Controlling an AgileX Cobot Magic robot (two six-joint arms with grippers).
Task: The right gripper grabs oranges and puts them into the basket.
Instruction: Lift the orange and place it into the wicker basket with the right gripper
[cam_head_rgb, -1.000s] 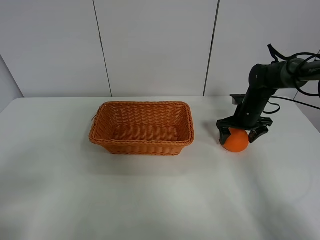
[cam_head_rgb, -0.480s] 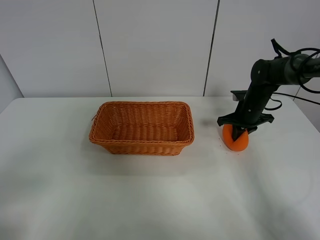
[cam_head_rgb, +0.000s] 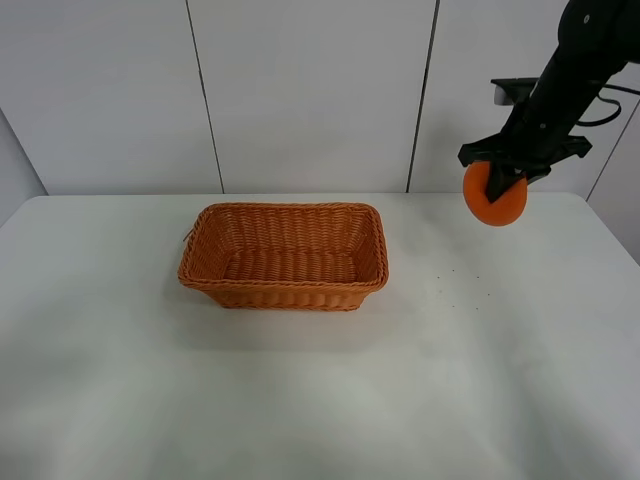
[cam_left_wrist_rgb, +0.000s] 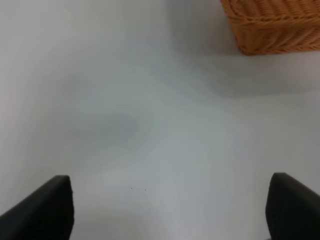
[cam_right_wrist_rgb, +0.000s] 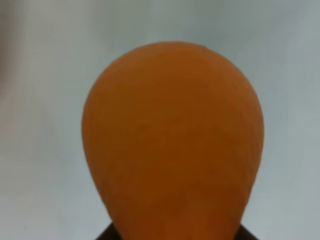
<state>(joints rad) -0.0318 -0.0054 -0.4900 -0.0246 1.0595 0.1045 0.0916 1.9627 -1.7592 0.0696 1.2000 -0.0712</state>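
Note:
I need to release the orange from my right gripper near the middle of the empty wicker basket's woven bottom (cam_head_rgb: 299, 256).
My right gripper (cam_head_rgb: 497, 178) is shut on the orange (cam_head_rgb: 495, 198) and holds it high above the table, to the right of the basket (cam_head_rgb: 285, 256). The orange fills the right wrist view (cam_right_wrist_rgb: 172, 145), with white table below it. The wicker basket stands empty at the middle of the white table; one corner of it shows in the left wrist view (cam_left_wrist_rgb: 272, 22). My left gripper (cam_left_wrist_rgb: 170, 210) hangs over bare table with its fingers (cam_left_wrist_rgb: 47, 210) spread wide, holding nothing. The left arm is out of the exterior view.
The white table (cam_head_rgb: 300, 390) runs under everything, with a white panelled wall (cam_head_rgb: 310, 90) behind it. A few small dark specks (cam_head_rgb: 455, 285) lie on the table to the right of the basket.
My right gripper closed on the orange where it lay on the table, then lifted it well up and slightly right. The basket has not moved.

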